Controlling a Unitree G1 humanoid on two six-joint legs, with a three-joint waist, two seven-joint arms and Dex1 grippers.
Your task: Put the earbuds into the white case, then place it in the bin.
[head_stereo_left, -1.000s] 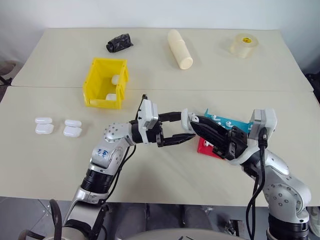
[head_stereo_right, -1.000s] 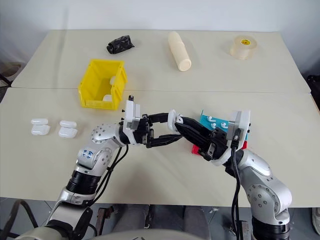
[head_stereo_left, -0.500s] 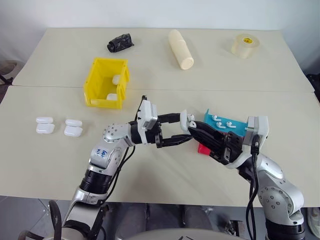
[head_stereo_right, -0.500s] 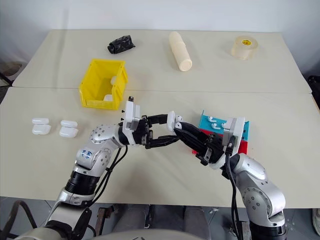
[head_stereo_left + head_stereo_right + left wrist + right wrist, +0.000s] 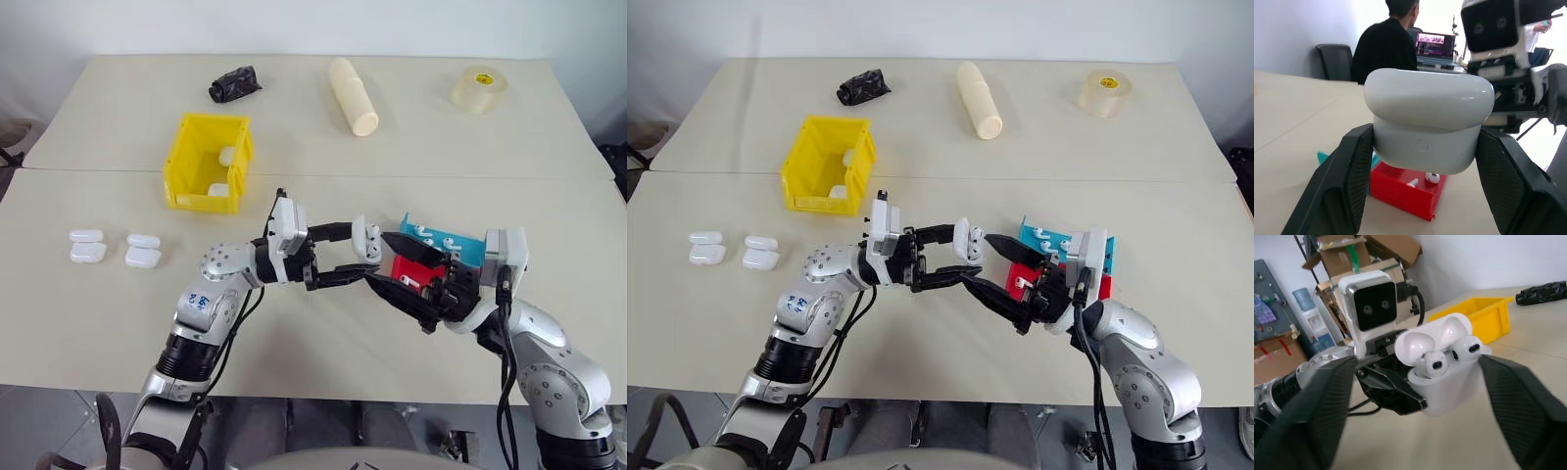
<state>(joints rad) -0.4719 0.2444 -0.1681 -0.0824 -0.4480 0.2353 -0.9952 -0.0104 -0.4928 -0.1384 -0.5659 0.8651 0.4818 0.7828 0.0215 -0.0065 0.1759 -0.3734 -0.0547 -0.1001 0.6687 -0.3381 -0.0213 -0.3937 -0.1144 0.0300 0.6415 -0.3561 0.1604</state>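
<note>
The white case will go down in the yellow bin from my left gripper, in the gap (image 5: pixel 209 172) next to the other white cases. The held case is still above the table's middle.
My left gripper (image 5: pixel 361 252) is shut on the white case (image 5: pixel 364 238) and holds it above the table's middle with the lid open. Two earbuds (image 5: pixel 1437 363) sit in the case's wells. The case (image 5: pixel 1427 122) is clamped between the left fingers (image 5: pixel 1347 181). My right gripper (image 5: pixel 376 258) is open, its fingers spread wide on either side of the case, with nothing held. More earbuds (image 5: pixel 426 233) lie on the blue tray (image 5: pixel 458 245). The yellow bin (image 5: pixel 181 162) stands at the back left and holds two white cases (image 5: pixel 226 155).
A red tray (image 5: pixel 411 272) lies under my right gripper, next to the blue one. Several spare white cases (image 5: pixel 143 250) sit at the far left. A cream cylinder (image 5: pixel 353 95), a tape roll (image 5: pixel 478 88) and a black object (image 5: pixel 233 83) lie at the back. A person (image 5: pixel 1386 49) sits beyond the table.
My right gripper's fingers, narrow at the case before, have spread wide open. The left gripper has kept still with the case.
</note>
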